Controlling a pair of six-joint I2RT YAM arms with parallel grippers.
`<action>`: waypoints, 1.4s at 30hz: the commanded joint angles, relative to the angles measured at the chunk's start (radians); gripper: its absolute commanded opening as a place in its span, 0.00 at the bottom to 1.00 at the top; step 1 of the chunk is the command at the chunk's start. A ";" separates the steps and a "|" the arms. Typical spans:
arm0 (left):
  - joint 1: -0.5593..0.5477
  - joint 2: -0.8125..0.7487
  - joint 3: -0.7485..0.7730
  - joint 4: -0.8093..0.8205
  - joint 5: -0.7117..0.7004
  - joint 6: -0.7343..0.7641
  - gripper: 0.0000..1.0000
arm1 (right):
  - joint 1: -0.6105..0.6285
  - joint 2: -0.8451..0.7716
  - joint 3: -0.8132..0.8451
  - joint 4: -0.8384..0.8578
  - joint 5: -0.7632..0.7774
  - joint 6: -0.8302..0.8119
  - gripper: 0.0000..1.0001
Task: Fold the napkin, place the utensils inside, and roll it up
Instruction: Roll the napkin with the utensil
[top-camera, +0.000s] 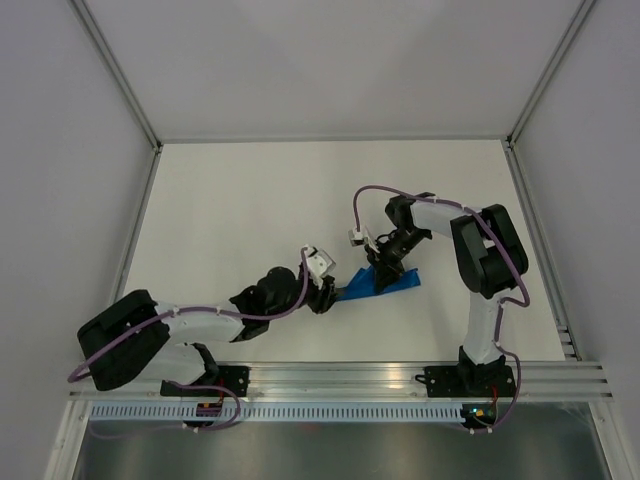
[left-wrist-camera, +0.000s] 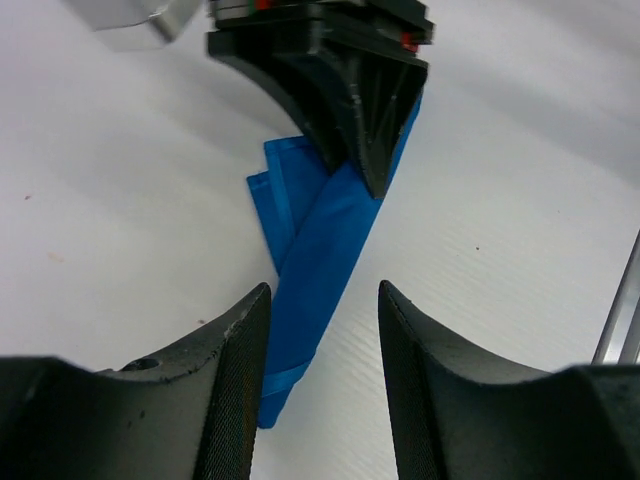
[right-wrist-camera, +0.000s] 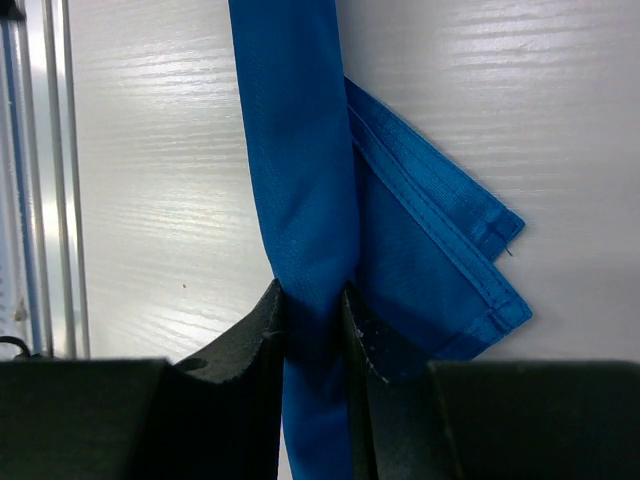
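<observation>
Next, my left gripper pinches the roll (left-wrist-camera: 335, 220) beside my right gripper, as it is at the tip of the roll while the napkin's flap sticks out near the roll's middle.
The blue napkin (top-camera: 380, 281) lies on the white table as a narrow rolled strip with a flat flap sticking out at one side (right-wrist-camera: 440, 250). My right gripper (right-wrist-camera: 312, 292) is shut on the rolled part of the napkin (right-wrist-camera: 300, 150), its fingers pinching the cloth between them. My left gripper (left-wrist-camera: 325, 290) stands open at the strip's other end; the napkin's tip (left-wrist-camera: 300, 330) lies by the left finger (left-wrist-camera: 235, 380), not pinched. In the top view the left gripper (top-camera: 326, 293) and right gripper (top-camera: 385, 265) face each other along the roll. The utensils are hidden.
An aluminium rail (top-camera: 400, 375) runs along the table's near edge behind both arm bases. White walls with metal frame bars (top-camera: 120, 70) enclose the table on the left, right and far sides.
</observation>
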 joint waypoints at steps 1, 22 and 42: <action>-0.105 0.055 0.067 0.027 -0.169 0.211 0.52 | -0.008 0.107 0.018 -0.079 0.072 -0.070 0.18; -0.273 0.518 0.315 0.031 -0.321 0.612 0.61 | -0.014 0.185 0.090 -0.091 0.091 -0.030 0.18; -0.238 0.567 0.394 -0.254 -0.096 0.492 0.02 | -0.034 0.119 0.128 -0.088 0.028 0.039 0.67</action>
